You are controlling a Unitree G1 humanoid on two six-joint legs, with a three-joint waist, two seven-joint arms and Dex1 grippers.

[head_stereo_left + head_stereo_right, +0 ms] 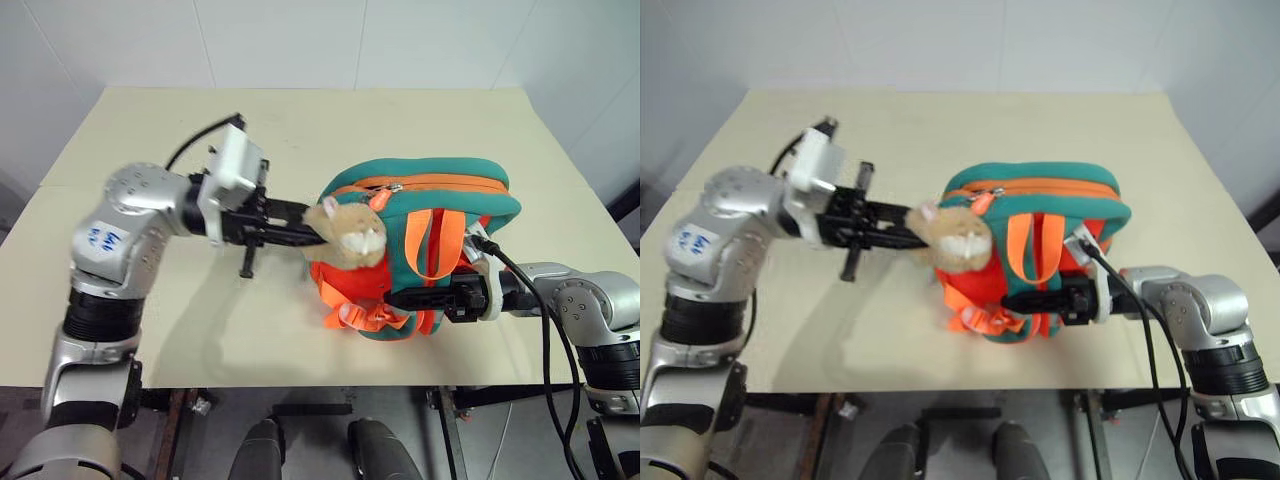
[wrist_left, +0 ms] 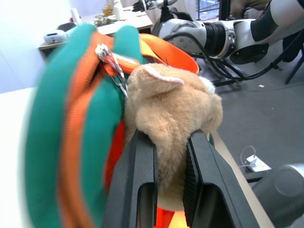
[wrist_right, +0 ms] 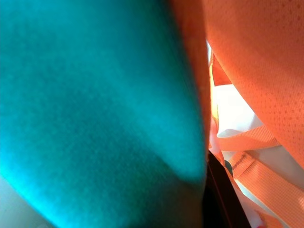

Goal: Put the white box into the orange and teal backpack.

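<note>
The robot's left gripper needs to release the tan plush toy on the beige table (image 1: pixel 289 282), next to the orange straps of the backpack.
The orange and teal backpack (image 1: pixel 430 200) stands upright on the table, its orange zip running along the top. A tan plush toy (image 1: pixel 350 235) hangs on its left side. My left gripper (image 1: pixel 310 228) reaches in level from the left, and its black fingers (image 2: pixel 142 166) are shut on the plush toy (image 2: pixel 171 109). From the right, my right gripper (image 1: pixel 392 297) lies against the lower front of the backpack among the orange straps, shut on its teal fabric (image 3: pixel 95 95). The white box is out of view.
The beige table (image 1: pixel 150 120) has open surface behind and to the left of the backpack. Its front edge runs just below both arms. A black cable (image 1: pixel 530 300) trails over my right wrist. White walls close in behind the table.
</note>
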